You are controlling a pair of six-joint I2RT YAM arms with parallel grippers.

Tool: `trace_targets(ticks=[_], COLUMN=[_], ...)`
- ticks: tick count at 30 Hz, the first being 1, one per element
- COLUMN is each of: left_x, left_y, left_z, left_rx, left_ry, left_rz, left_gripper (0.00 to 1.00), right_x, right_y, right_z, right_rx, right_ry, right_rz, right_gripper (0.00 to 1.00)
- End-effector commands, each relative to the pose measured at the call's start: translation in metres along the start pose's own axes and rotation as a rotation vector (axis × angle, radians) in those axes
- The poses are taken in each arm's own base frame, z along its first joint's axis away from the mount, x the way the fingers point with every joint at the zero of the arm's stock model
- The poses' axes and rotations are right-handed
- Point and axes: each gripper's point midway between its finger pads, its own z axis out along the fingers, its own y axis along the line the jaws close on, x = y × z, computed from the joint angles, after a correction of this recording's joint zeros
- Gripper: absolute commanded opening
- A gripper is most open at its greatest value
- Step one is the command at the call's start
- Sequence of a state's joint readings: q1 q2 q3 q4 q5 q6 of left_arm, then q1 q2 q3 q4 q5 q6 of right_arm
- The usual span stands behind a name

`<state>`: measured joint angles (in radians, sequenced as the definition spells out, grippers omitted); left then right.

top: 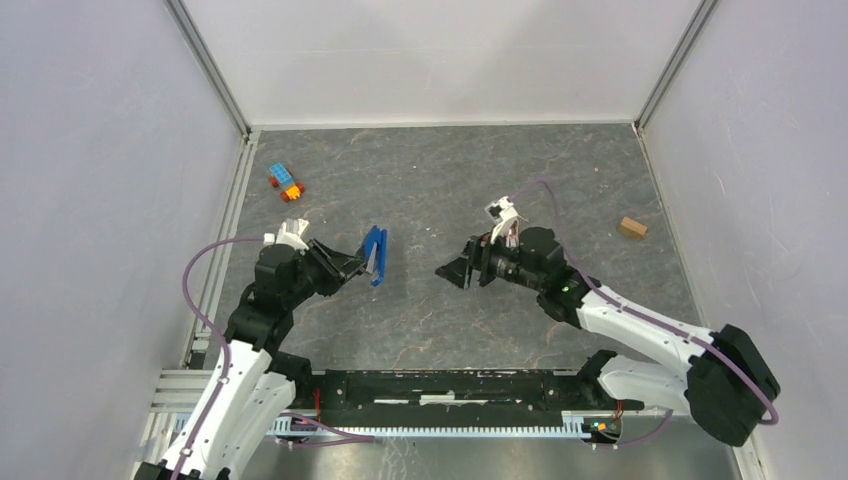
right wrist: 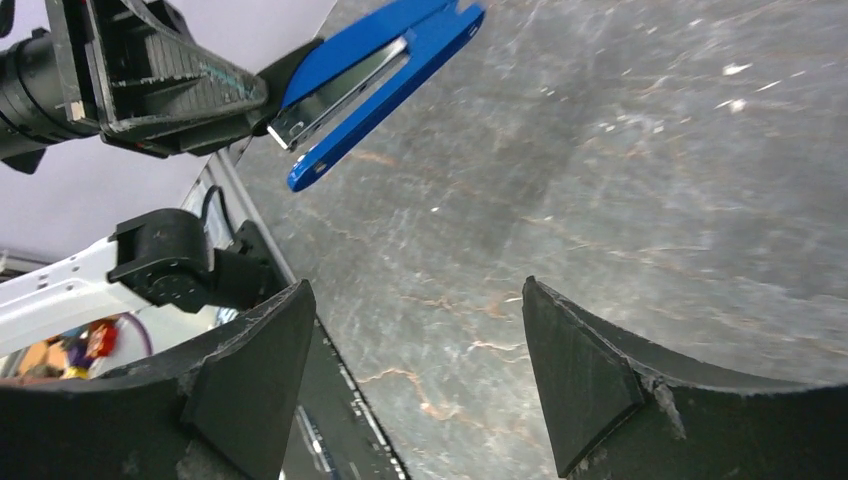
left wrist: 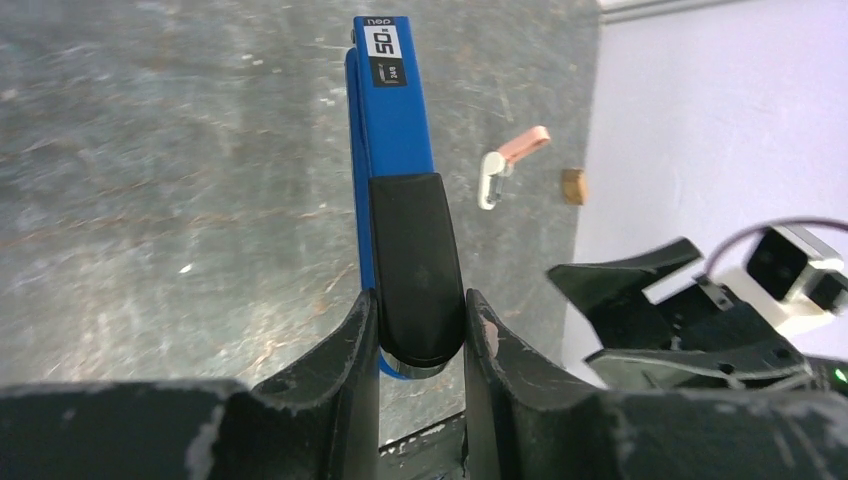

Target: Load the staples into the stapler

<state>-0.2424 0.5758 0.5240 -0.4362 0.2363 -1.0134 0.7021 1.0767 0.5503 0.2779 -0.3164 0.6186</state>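
The robot's left gripper will release the blue stapler to the right gripper, above the bare grey table (top: 398, 309) behind the black front panel.
My left gripper (top: 362, 262) is shut on the black end of the blue stapler (top: 376, 255) and holds it above the table, blue nose pointing away. In the left wrist view both fingers (left wrist: 352, 350) press the stapler's (left wrist: 395, 130) black end. In the right wrist view the stapler (right wrist: 380, 70) is hinged slightly apart, with a silvery rail showing between its blue parts. My right gripper (top: 447, 272) faces the stapler from the right, a short gap away, and is wide open and empty (right wrist: 415, 330). The staples are not in view.
A small pink-and-white piece (left wrist: 510, 160) lies on the table behind my right wrist. A small brown block (top: 631, 227) sits at the right. Blue-orange-red toy bricks (top: 285, 181) lie at the back left. Walls enclose the table on three sides.
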Motion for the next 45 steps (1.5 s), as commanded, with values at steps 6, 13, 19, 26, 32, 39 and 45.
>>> trace_targets(ticks=[6, 13, 19, 26, 32, 39, 45], left_x=[-0.012, -0.002, 0.009, 0.011, 0.005, 0.009, 0.012], left_y=[-0.072, -0.075, -0.074, -0.072, -0.074, -0.076, -0.065], left_z=[-0.012, -0.005, -0.001, 0.001, -0.003, 0.001, 0.005], left_rx=[0.384, 0.416, 0.409, 0.402, 0.397, 0.404, 0.385], left_ry=[-0.097, -0.109, -0.102, -0.102, -0.131, -0.102, -0.104], left_rz=[0.152, 0.183, 0.218, 0.228, 0.249, 0.230, 0.216], left_gripper=[0.02, 0.02, 0.02, 0.02, 0.02, 0.02, 0.02], right_x=[-0.002, 0.007, 0.025, 0.039, 0.044, 0.043, 0.046], right_y=[0.057, 0.076, 0.063, 0.052, 0.040, 0.039, 0.030], right_z=[0.046, 0.071, 0.093, 0.095, 0.096, 0.105, 0.109], right_rx=[-0.041, -0.054, 0.054, 0.114, 0.155, 0.149, 0.180], right_ry=[0.007, 0.011, 0.084, 0.115, 0.117, 0.098, 0.094], right_rz=[0.049, 0.163, 0.169, 0.157, 0.125, 0.116, 0.107], right_gripper=[0.82, 0.80, 0.75, 0.65, 0.52, 0.38, 0.21])
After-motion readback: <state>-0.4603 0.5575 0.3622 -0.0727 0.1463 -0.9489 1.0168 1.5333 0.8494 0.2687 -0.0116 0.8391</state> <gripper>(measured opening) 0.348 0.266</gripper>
